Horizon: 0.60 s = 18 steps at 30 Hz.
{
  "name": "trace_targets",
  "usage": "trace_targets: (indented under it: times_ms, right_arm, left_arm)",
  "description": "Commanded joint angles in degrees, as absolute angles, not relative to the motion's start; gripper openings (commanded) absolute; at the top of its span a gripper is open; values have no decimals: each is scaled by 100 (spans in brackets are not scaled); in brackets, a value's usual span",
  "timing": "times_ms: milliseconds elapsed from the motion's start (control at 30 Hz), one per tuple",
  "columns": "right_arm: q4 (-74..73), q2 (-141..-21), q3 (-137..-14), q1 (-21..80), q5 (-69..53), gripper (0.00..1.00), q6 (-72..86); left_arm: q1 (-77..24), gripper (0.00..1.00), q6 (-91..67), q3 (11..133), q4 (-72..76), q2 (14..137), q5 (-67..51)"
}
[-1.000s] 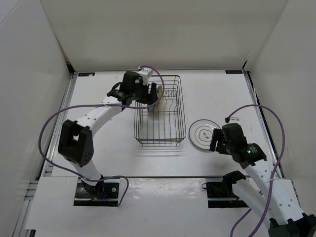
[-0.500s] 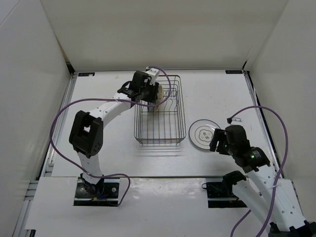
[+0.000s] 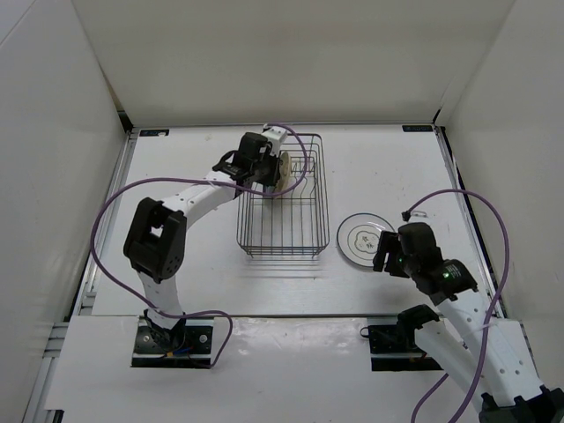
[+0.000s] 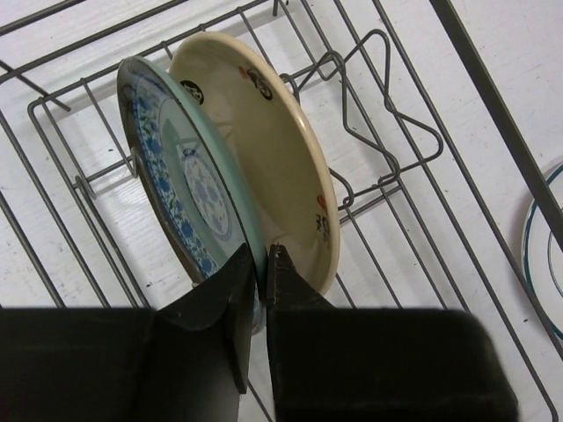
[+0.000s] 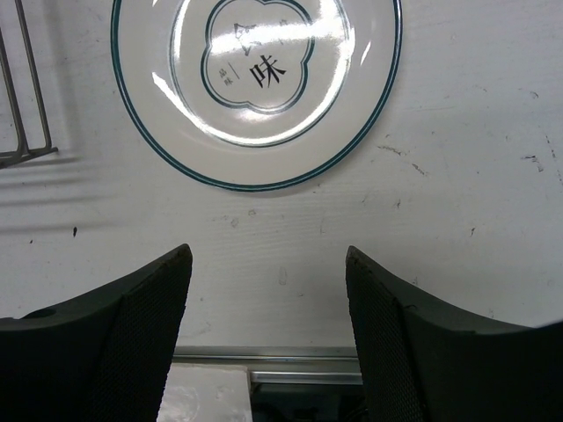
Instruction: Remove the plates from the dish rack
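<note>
My left gripper is to let go of the blue-teal plate, still upright in the rack's far end, on the bare table (image 3: 193,220) next to the dish rack, opposite the white plate.
The dark wire dish rack (image 3: 322,196) sits at the middle of the table. Two plates stand upright in its far end, a blue-teal plate (image 4: 189,176) and a cream-tan plate (image 4: 273,149) right behind it. My left gripper (image 4: 262,255) is shut on the lower rim of the blue-teal plate, one finger on each face. From above, the left gripper (image 3: 269,172) is over the rack's far left corner. The white plate (image 5: 255,88) with a thin dark rim ring lies flat on the table right of the rack. My right gripper (image 5: 268,259) hovers open just near of it, holding nothing.
White walls close in the table on three sides. A purple cable (image 3: 291,132) loops over the rack's far edge. The rack's near right corner (image 5: 22,88) shows at the left of the right wrist view. A metal rail (image 5: 299,378) runs along the table's near edge.
The left gripper has reached further over the rack and closed from wide open onto the blue-teal plate's rim. The right arm has hardly moved.
</note>
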State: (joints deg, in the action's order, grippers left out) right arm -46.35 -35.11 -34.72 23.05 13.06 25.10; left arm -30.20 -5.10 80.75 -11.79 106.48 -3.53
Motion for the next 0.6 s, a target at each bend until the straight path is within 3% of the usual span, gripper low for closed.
trace_targets:
  times_ms: [0,333,567]
  right_arm:
    - [-4447,-3542,-3454,2312,1301,74,2531]
    - [-4412,-3630,-3419,2312,1283,74,2505]
    - [-4386,-3674,-3419,2320,1292,74,2496]
  left_arm:
    - [-3006,17,-457,7972,-1107,10196,-308]
    - [-2997,17,-992,7437,-388,9027,-343]
    - [-3023,12,-1020,7233,62,8141,-369]
